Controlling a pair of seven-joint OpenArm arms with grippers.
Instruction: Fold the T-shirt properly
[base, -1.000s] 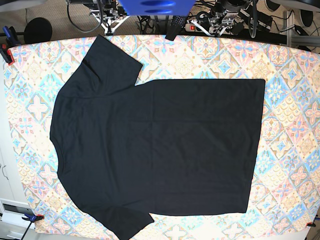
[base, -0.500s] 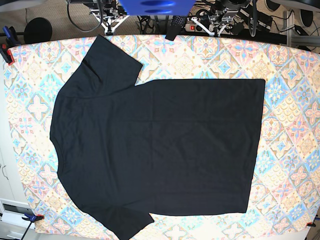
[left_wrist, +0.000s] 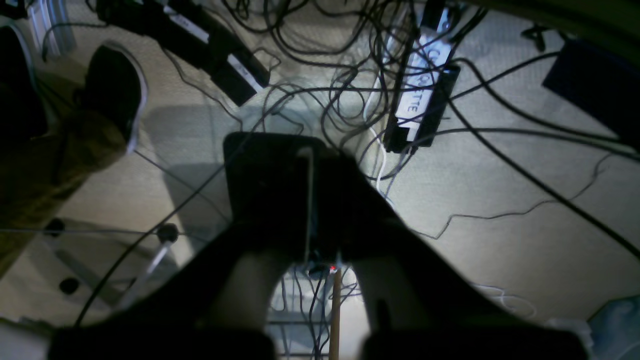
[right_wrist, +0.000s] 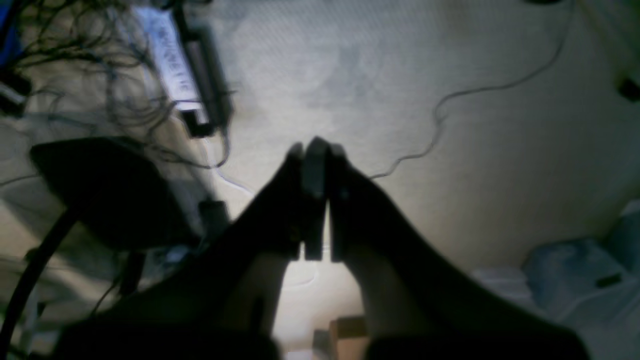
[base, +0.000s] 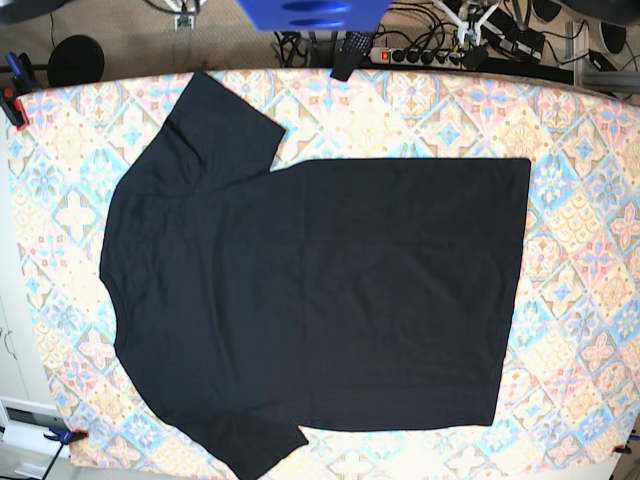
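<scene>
My right gripper is to close on the neck-side edge (base: 169, 122) of the black T-shirt's sleeve nearest the floor cables, about halfway between cuff and shoulder.
The black T-shirt (base: 320, 300) lies flat and spread out on the patterned tablecloth (base: 580, 250). Its neck is at the left, its hem at the right, and its sleeves point to the top left and bottom left. My left gripper (left_wrist: 310, 150) is shut and empty, and hangs over the floor behind the table. My right gripper (right_wrist: 315, 150) is also shut and empty over the floor. Neither wrist view shows the T-shirt. In the base view only small parts of the arms show at the top edge.
Many cables and a power strip (left_wrist: 420, 100) lie on the floor behind the table. A person's shoe (left_wrist: 115, 90) is at the left. A blue object (base: 310, 12) sits at the top middle. Clamps (base: 12, 105) hold the cloth at the left corner.
Both arms have drawn back further past the table's far edge, so less of them shows at the top of the base view. The T-shirt has not moved.
</scene>
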